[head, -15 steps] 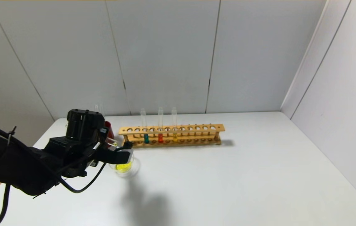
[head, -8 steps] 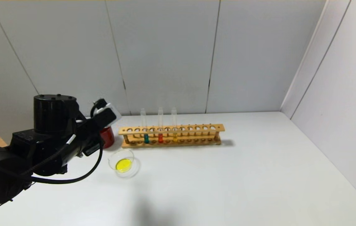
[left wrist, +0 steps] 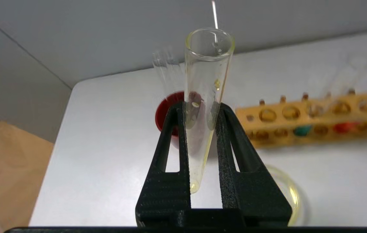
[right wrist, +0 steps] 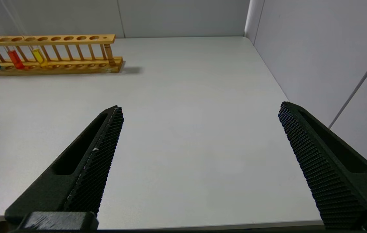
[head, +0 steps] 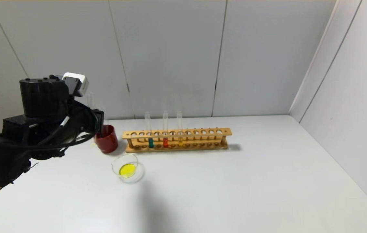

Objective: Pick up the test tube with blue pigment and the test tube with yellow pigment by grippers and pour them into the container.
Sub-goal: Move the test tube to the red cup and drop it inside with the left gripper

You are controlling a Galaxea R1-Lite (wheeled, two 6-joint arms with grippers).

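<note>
Next, my left gripper sets the test tube with yellow pigment down inside the dark red cup (head: pixel 107 133) (left wrist: pixel 178 113) that is beside the wooden rack. The test tube is nearly upright in that gripper now.
My left gripper (left wrist: pixel 199 108) is shut on the test tube with yellow pigment (left wrist: pixel 204 81), which stands nearly upright with only yellow residue inside. In the head view this gripper (head: pixel 99 124) is at the left rim of the dark red cup (head: pixel 106 139). The container (head: pixel 127 170), a clear glass dish, holds yellow liquid and sits in front of the cup; it also shows in the left wrist view (left wrist: pixel 288 197). The test tube with blue pigment (head: pixel 151 141) stands in the wooden rack (head: pixel 202 139). My right gripper (right wrist: pixel 199 111) is open and empty above the table's near right part.
The rack also holds a red-liquid tube (head: pixel 165 141) and an orange-yellow tube (head: pixel 180 140). Two other clear tubes (left wrist: pixel 167 69) stand in the red cup (left wrist: pixel 165 111). Grey walls close the table's back and right side.
My left gripper has swung up and back to the left, away from over the dish, turning the tube from tipped to upright beside the red cup.
</note>
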